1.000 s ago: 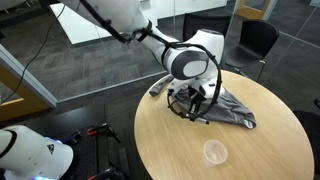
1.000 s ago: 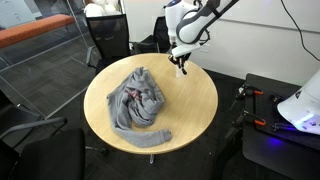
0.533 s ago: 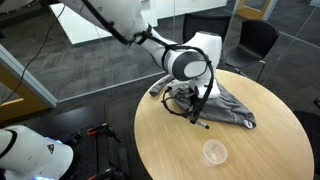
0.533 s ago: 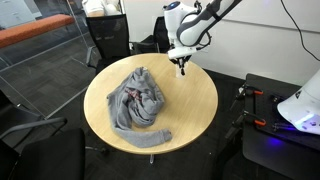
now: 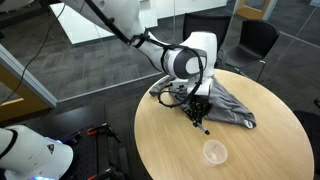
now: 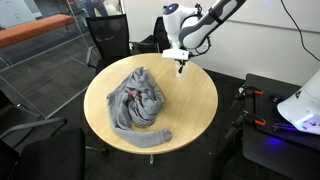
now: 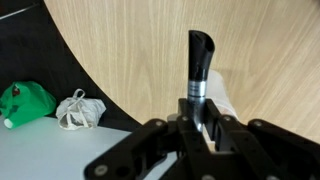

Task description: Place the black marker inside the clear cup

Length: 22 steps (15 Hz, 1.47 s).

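Observation:
My gripper is going to let go of the black marker, now just above the round table, inside the clear cup (image 5: 214,152) (image 7: 219,92) that stands on bare wood in front of the grey cloth.
My gripper (image 5: 199,112) is shut on the black marker (image 5: 204,124), which points down from the jaws just above the round wooden table. The clear cup (image 5: 213,152) stands on the table a short way nearer the front edge, apart from the marker. In the wrist view the marker (image 7: 198,62) sticks straight out between the shut jaws (image 7: 199,125), with a pale see-through shape that looks like the cup (image 7: 224,100) just behind it. In an exterior view the gripper (image 6: 180,60) hangs over the table's far edge; the clear cup shows there behind the jaws.
A crumpled grey cloth (image 5: 236,110) lies on the table (image 5: 165,140) behind the gripper; it also shows in an exterior view (image 6: 138,100). Black chairs (image 6: 108,38) stand round the table. A green object (image 7: 25,102) and a white bag (image 7: 78,108) lie on the floor.
The gripper with the marker has moved away from the cloth's edge and a little closer to the cup. The cup and the cloth have not moved.

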### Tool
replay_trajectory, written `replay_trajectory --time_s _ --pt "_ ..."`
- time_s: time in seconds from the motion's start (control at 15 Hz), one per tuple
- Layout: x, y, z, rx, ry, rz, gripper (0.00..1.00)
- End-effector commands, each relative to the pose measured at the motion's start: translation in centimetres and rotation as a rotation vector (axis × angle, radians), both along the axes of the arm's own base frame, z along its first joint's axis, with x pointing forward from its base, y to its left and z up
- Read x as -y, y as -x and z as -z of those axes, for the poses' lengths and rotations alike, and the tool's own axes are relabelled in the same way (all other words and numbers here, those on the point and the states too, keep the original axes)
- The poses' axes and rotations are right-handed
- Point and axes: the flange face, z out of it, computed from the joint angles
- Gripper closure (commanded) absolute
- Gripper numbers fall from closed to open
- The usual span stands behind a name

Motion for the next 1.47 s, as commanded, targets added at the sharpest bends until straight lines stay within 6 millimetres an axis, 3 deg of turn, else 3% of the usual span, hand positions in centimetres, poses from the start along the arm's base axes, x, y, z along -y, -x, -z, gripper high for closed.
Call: replay_trajectory --time_s 0.0,0.53,0.93,1.4 --pt "1.2 -0.2 -0.6 0.038 0.103 0.166 0.95" --pt "4.3 -0.6 -1.2 0.081 0.363 0.490 0.95" --pt "6.4 -1.5 -0.5 0.067 0.605 0.679 0.95" --pt "7.7 -4.3 2.4 0.069 0.759 0.535 0.95"
